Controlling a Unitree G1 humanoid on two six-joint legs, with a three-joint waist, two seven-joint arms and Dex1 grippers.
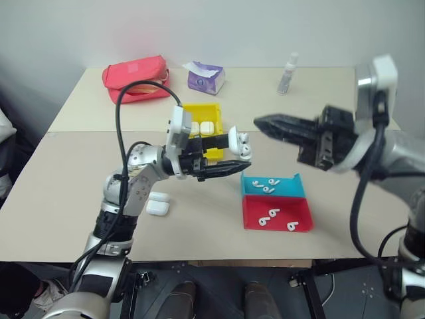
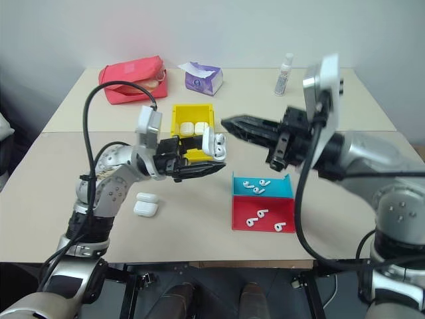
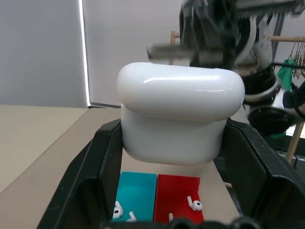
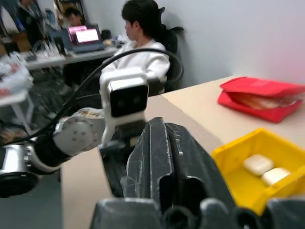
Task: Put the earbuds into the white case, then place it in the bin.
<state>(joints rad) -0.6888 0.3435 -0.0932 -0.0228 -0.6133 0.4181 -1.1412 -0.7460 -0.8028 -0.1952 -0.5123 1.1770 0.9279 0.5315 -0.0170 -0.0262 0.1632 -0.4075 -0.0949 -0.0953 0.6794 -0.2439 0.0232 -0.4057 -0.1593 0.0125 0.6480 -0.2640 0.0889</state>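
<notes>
The robot's left gripper needs to release the white case in the yellow bin (image 1: 204, 141), in front of the other cases.
My left gripper (image 1: 232, 154) is shut on a white case (image 1: 238, 142), held above the table just right of the yellow bin (image 1: 201, 107). In the left wrist view the case (image 3: 174, 114) sits between the two black fingers with its lid open. Two more white cases (image 1: 205, 126) lie in the bin. My right gripper (image 1: 261, 122) is shut and empty, pointing left, its tips close above and to the right of the held case. Loose earbuds (image 1: 267, 185) lie in a cyan tray (image 1: 293, 190), and others (image 1: 270, 214) in a red tray (image 1: 300, 209).
Two spare white cases (image 1: 158, 203) rest on the table under my left forearm. At the back stand a red pouch (image 1: 136, 76), a purple tissue pack (image 1: 204, 78) and a small bottle (image 1: 287, 73). People (image 4: 143, 43) sit at desks beyond the table.
</notes>
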